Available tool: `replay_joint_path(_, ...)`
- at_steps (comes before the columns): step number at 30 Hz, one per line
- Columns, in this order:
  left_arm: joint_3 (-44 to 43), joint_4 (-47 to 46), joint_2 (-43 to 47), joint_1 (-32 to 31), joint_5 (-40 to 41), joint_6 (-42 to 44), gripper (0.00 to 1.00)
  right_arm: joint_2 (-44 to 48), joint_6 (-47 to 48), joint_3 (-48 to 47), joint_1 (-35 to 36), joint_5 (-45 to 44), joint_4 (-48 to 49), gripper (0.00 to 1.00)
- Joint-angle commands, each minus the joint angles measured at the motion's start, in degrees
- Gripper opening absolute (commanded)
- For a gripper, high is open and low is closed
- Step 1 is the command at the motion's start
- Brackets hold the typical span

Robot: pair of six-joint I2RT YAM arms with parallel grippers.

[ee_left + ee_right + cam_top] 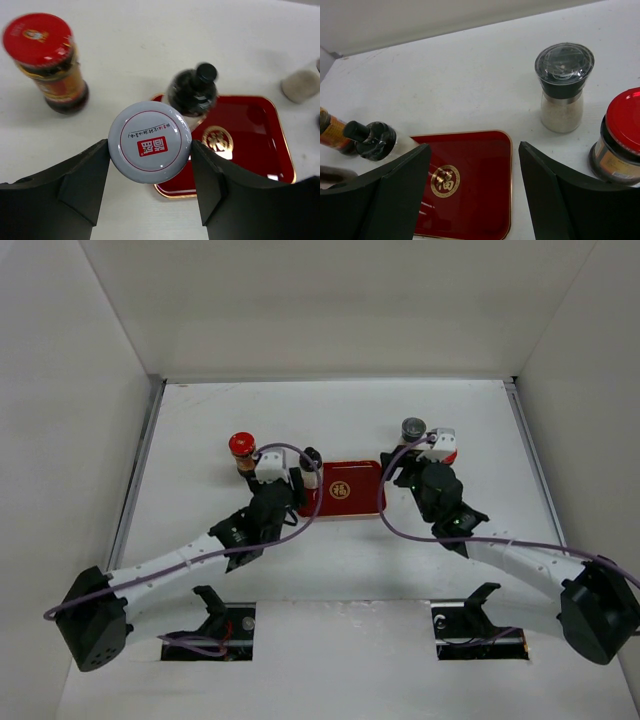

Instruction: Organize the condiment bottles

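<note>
The robot's left gripper should set the silver-lidded jar, now held to the left of the tray, down beside the black-capped bottle, on the red tray (338, 475) (220, 120) just behind its gold emblem.
My left gripper (150, 150) is shut on a silver-lidded jar (150, 142); its fingers press both sides of the lid, which carries a red label. It is held in the air just left of the red tray (250, 135). A red-capped bottle (45, 60) with dark contents stands on the table to the left. A black-capped bottle (195, 92) stands at the tray's far left corner. My right gripper (475, 150) is open and holds nothing above the tray's (480, 200) right part. Beyond it stand a dark-lidded grinder (564, 85) and a red-lidded jar (620, 135).
In the top view the tray (342, 490) lies mid-table between the two grippers, left (298, 488) and right (395, 475). White walls close in the table at the back and both sides. The red-capped bottle (241, 448) and grinder (413, 427) flank the tray.
</note>
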State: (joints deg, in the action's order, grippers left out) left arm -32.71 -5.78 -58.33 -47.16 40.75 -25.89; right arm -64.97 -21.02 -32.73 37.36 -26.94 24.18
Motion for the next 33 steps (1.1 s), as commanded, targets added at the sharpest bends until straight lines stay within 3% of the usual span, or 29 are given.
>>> replay_joint_path(1, -2.9, -4.8, -1.9, -5.3, 2.4, -1.1, 0.27, 2.6, -0.6, 0.9, -1.5, -0.4, 3.9, 0.78)
replay_joint_path(11, -15.8, -15.4, -20.4, -11.2, 0.2, 2.4, 0.27, 3.6, -1.6, 1.7, -2.9, -0.7, 3.6, 0.78)
replay_joint_path(21, -26.7, -21.6, -38.8, -5.5, -2.3, 7.4, 0.27, 9.7, -3.6, 3.8, -5.8, -2.9, 2.3, 0.77)
replay_joint_path(30, -29.9, -25.2, -45.4, -2.8, -1.9, 8.5, 0.28, 12.6, -6.9, 5.1, -9.3, -2.4, 0.5, 0.77)
replay_joint_path(33, -29.4, -25.4, -45.9, -2.7, -1.8, 8.3, 0.37, 12.1, -7.0, 5.0, -9.4, -2.4, 0.4, 0.78)
